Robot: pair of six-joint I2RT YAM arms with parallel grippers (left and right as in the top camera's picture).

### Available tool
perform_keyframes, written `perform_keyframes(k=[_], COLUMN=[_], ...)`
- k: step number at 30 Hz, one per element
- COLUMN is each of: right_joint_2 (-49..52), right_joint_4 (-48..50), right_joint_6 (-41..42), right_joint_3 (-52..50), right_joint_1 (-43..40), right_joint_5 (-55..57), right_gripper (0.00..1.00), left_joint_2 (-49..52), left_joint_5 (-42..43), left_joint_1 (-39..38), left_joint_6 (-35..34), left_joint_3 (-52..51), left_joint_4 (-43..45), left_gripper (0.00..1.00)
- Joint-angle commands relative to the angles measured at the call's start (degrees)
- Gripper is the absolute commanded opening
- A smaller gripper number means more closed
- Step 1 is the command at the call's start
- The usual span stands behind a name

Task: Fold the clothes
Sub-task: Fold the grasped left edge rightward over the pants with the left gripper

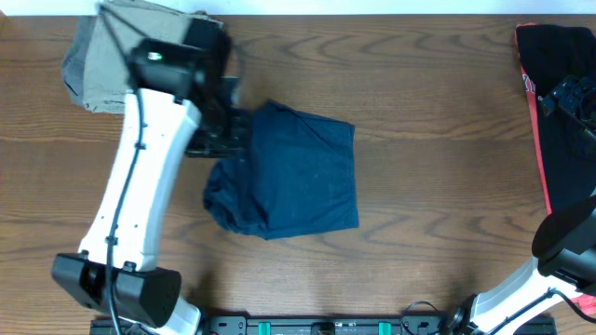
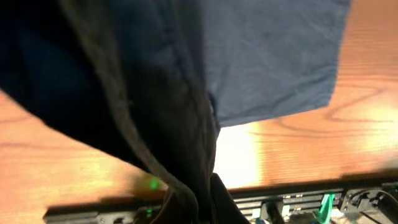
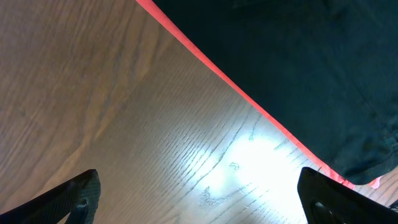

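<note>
Next, my left gripper releases the fabric, now lifted above the table, on the flat, smooth half of the navy-blue shorts (image 1: 328, 193) (image 2: 298, 68), folding them over.
The dark navy-blue shorts (image 1: 298, 172) lie partly folded in the middle of the table, bunched at their left edge. My left gripper (image 1: 233, 140) is at the shorts' upper left edge and is shut on the fabric. In the left wrist view the navy cloth (image 2: 186, 81) hangs from the jaws and fills most of the frame, lifted above the table. My right gripper (image 3: 199, 199) is open and empty over bare wood, beside the black garment with a red-pink stripe (image 3: 298, 62).
Grey folded shorts (image 1: 121, 56) lie at the back left, under my left arm. The black garment with the red-pink stripe (image 1: 559, 112) lies along the right edge. A dark rail (image 1: 317, 326) runs along the table's front edge.
</note>
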Motion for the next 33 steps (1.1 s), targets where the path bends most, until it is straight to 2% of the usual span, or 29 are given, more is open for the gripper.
perform_keyframes(k=[1, 14, 27, 33], right_joint_2=[0.4, 0.4, 0.4, 0.4], right_joint_4=[0.0, 0.0, 0.0, 0.0], right_joint_6=[0.7, 0.7, 0.7, 0.7], right_joint_3=[0.4, 0.4, 0.4, 0.4], right_joint_1=[-0.2, -0.2, -0.2, -0.2], right_joint_5=[0.4, 0.4, 0.4, 0.4], right_gripper=[0.99, 0.99, 0.99, 0.99], left_joint_2=[0.0, 0.4, 0.5, 0.5], left_joint_5=[-0.5, -0.3, 1.5, 1.4], left_joint_1=[-3.7, -15.4, -21.6, -24.0], left_joint_6=[-2.9, -10.0, -11.4, -15.5], left_joint_3=[-0.4, -8.7, -16.9, -22.5], left_joint_4=[1.7, 14.7, 26.0, 34.8], left_gripper=[0.06, 0.06, 0.06, 0.06])
